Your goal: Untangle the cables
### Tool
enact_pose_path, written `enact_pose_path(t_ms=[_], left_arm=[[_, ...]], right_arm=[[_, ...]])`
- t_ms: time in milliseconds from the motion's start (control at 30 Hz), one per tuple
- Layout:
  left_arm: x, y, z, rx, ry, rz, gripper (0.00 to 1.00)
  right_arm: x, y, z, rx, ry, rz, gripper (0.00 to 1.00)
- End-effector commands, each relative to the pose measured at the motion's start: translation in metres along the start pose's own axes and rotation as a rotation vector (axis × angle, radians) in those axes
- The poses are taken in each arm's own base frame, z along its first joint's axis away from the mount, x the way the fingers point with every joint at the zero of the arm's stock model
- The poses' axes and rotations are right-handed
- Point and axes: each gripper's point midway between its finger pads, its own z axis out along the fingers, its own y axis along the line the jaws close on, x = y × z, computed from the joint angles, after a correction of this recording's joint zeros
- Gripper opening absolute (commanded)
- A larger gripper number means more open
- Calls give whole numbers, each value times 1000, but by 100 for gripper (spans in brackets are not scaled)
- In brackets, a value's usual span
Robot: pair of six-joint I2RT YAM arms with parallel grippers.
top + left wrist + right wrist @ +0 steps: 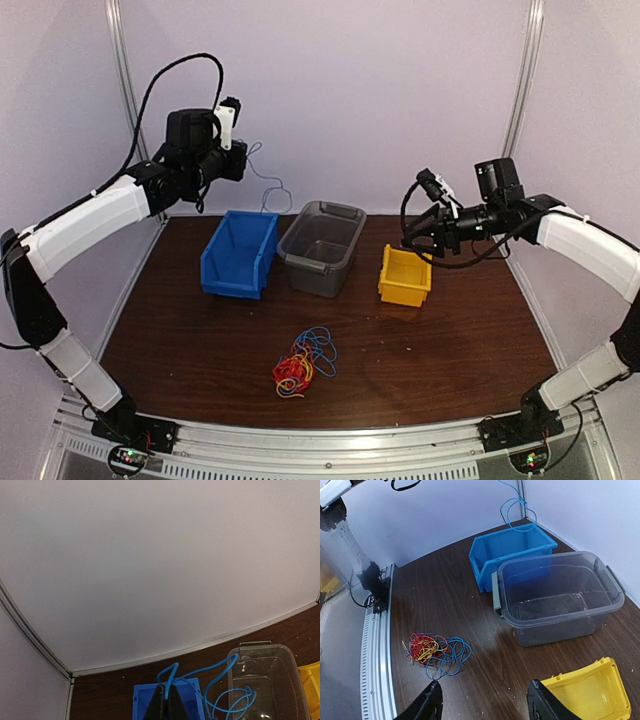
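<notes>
The robot's right gripper should close on the blue loops (334,346) (469,652) of the tangle, which spread out next to the red and yellow wire.
The cables lie partly as a tangle (303,365) of red, yellow and blue wire on the brown table, in front of the bins; the right wrist view shows this tangle (432,650) at lower left. One blue cable (266,186) hangs from my left gripper (243,160), which is raised high by the back wall. In the left wrist view the left gripper (167,700) is shut on that blue cable (200,674), whose loops dangle over the blue bin. My right gripper (418,243) hovers above the yellow bin; its jaws stand partly open around nothing (487,705).
Three bins stand in a row at the back of the table: a blue bin (240,270), a clear grey tub (310,265) and a yellow bin (403,290). The right wrist view shows the blue bin (520,552), the tub (560,627) and the yellow bin (580,690). White walls enclose the table.
</notes>
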Motion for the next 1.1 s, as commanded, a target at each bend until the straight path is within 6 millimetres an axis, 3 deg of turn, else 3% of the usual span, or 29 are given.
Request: enact_pose_path(t_ms=[0, 133, 333, 667, 867, 1067], left_arm=[[-14, 16, -2, -56, -66, -19, 0], [-5, 22, 4, -70, -46, -15, 0], [46, 31, 24, -98, 38, -23, 0], [122, 43, 63, -141, 188, -35, 0], [119, 66, 53, -190, 146, -76, 0], [151, 68, 59, -199, 248, -47, 0]], right_arm=[[12, -3, -8, 91, 3, -74, 59], [35, -7, -3, 107, 37, -65, 59], [57, -8, 0, 119, 42, -59, 59], [68, -10, -3, 146, 54, -60, 59], [70, -11, -5, 159, 52, -60, 59], [71, -15, -4, 161, 51, -53, 59]])
